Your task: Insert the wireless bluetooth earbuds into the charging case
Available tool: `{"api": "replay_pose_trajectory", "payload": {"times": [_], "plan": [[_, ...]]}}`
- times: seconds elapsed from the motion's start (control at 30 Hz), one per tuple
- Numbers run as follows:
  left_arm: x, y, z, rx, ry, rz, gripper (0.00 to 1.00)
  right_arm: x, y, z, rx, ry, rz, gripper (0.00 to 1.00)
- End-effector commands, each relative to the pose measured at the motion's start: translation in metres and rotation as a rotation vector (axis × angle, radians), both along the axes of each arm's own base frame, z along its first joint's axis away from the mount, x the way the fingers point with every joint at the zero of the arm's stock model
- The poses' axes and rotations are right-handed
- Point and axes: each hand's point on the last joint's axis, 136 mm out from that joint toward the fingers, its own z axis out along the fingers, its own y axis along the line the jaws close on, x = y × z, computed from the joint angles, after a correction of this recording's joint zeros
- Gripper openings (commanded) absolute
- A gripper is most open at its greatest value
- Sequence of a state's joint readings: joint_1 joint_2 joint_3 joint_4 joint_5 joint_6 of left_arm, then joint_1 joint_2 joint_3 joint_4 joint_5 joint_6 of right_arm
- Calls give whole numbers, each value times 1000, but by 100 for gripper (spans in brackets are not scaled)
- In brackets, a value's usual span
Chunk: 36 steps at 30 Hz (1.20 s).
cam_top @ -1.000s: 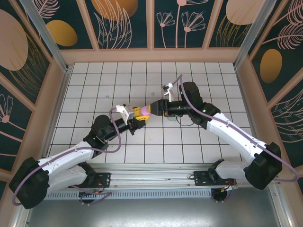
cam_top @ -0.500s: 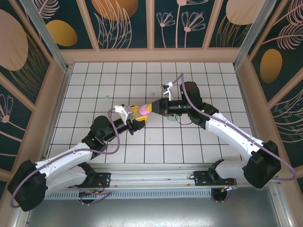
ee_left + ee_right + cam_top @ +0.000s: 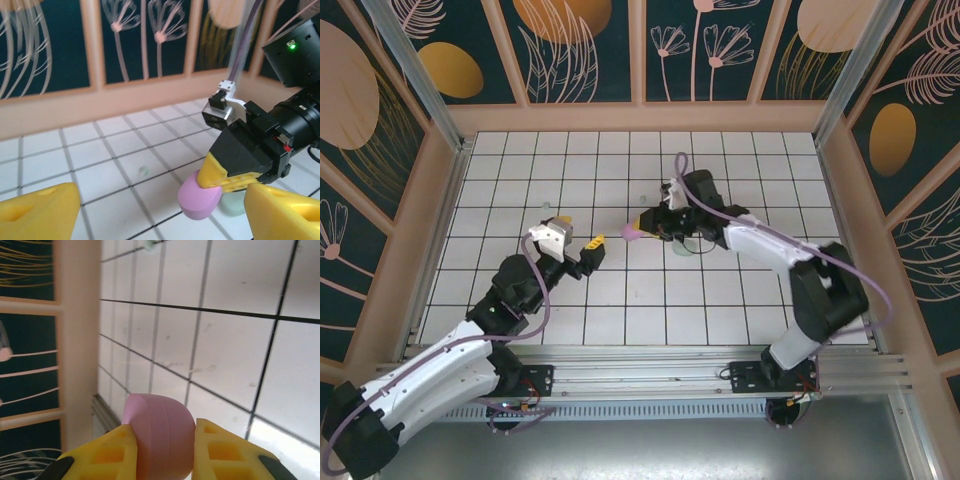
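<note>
My right gripper is going to let go of the pink oval charging case on the white tile (image 3: 581,250) under my left gripper's yellow fingers.
My right gripper (image 3: 638,229) is shut on a pink oval charging case (image 3: 629,234), held above the tiled floor; in the right wrist view the case (image 3: 161,435) sits closed between both yellow fingers (image 3: 227,452). My left gripper (image 3: 577,235) stands open, a little to the left of the case and apart from it, with nothing between its fingers (image 3: 39,210). From the left wrist the pink case (image 3: 200,195) shows ahead and to the right. A tiny pale mint earbud (image 3: 144,171) lies on a tile beyond it. No pink-purple earbud is in sight.
A pale mint oval case (image 3: 686,250) lies on the floor under the right gripper, partly hidden behind it (image 3: 231,204). Wooden walls with dark panels (image 3: 640,115) enclose the white tiled floor (image 3: 740,300). The arm bases sit on the rail (image 3: 650,375) at the near edge.
The left gripper opened, let go of the pink case and drew back to the left. The right gripper closed on the case and now holds it alone; its arm has folded in.
</note>
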<state>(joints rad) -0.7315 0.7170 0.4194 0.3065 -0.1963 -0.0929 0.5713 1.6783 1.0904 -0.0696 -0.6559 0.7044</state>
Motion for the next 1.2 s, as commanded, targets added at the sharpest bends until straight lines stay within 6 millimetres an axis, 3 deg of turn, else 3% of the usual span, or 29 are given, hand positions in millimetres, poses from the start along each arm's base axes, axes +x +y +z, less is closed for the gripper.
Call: {"api": "replay_pose_trajectory", "payload": {"times": [0.0, 0.17, 0.37, 0.57, 0.93, 1.17], "plan": [[7, 34, -20, 78, 101, 185, 85, 17, 28, -4, -25, -67, 55, 15], [3, 51, -39, 61, 163, 260, 85, 40, 75, -39, -82, -61, 104, 15], [-1, 60, -44, 26, 162, 289, 85, 56, 126, -72, -126, -78, 164, 15], [-4, 70, -46, 41, 155, 322, 86, 44, 158, -86, -154, -93, 241, 15], [-3, 82, -55, 59, 156, 392, 87, 11, 157, -111, -186, -45, 260, 16], [-4, 82, -55, 47, 154, 382, 87, 14, 148, -108, -236, -65, 232, 38]]}}
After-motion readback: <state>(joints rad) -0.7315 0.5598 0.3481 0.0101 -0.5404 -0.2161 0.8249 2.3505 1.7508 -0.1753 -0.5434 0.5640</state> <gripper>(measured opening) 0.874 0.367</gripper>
